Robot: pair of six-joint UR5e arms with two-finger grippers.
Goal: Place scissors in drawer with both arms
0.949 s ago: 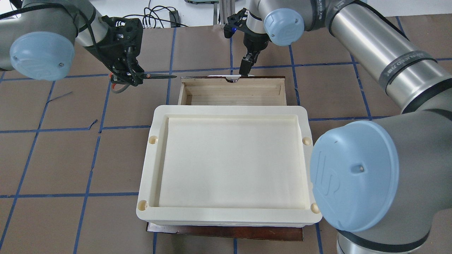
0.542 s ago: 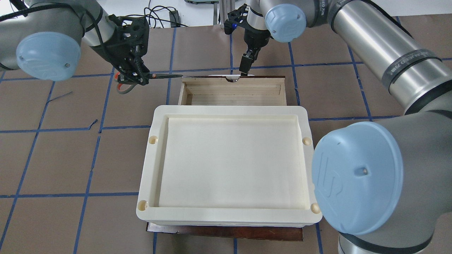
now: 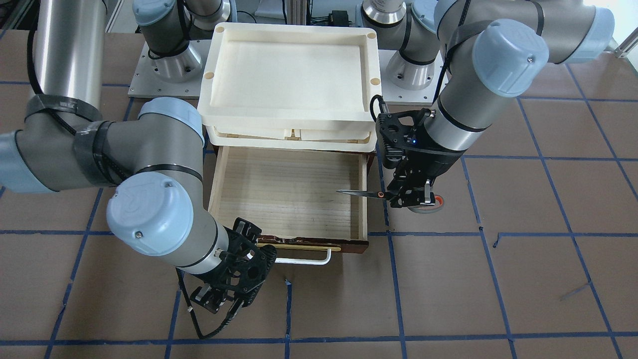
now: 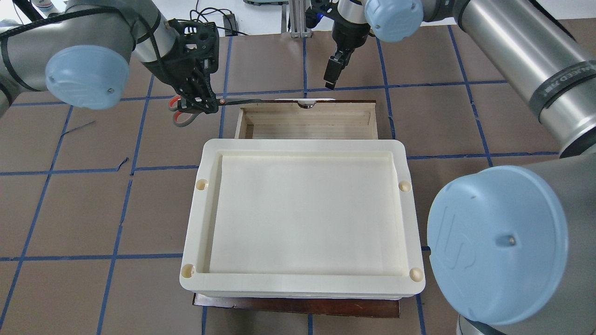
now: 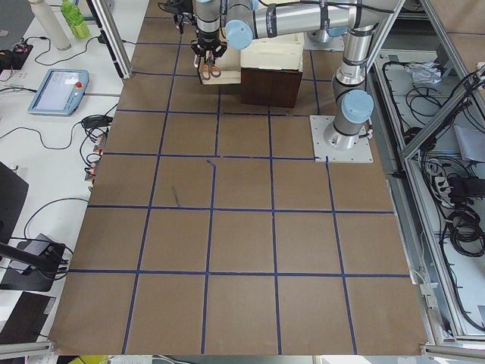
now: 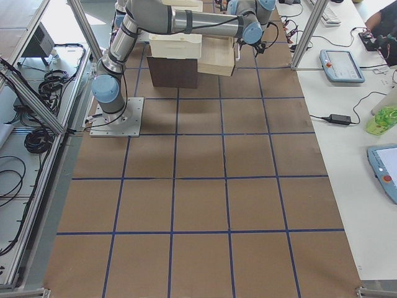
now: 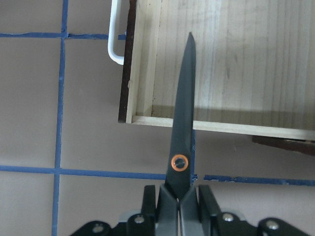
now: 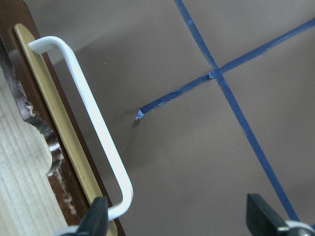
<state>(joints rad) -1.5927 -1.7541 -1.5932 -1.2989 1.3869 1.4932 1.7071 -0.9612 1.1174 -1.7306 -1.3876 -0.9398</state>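
My left gripper is going to release the scissors on the pale wood bottom of the drawer, at about the middle of the open drawer (image 3: 297, 198) (image 7: 202, 35).
My left gripper (image 4: 204, 103) is shut on the scissors (image 4: 223, 101) just behind their orange pivot, with the grey and red-orange handles behind it. It holds them level, left of the open drawer (image 4: 307, 124). In the left wrist view the dark blades (image 7: 183, 123) reach over the drawer's side wall and above its pale wood floor (image 7: 246, 59). The front view shows the same, with the blade tip inside the drawer's outline (image 3: 366, 194). My right gripper (image 4: 330, 83) is open and empty, a little beyond the white bar handle (image 8: 98, 132) and apart from it.
Cream plastic trays (image 4: 195, 223) are stacked on the dark cabinet and cover the rear of the drawer. The brown table has blue tape lines. My right arm's elbow (image 4: 493, 242) fills the lower right of the overhead view.
My left gripper has carried the scissors to the right, so the blades now reach over the drawer's side. My right gripper has drawn back from the handle, away from the drawer front.
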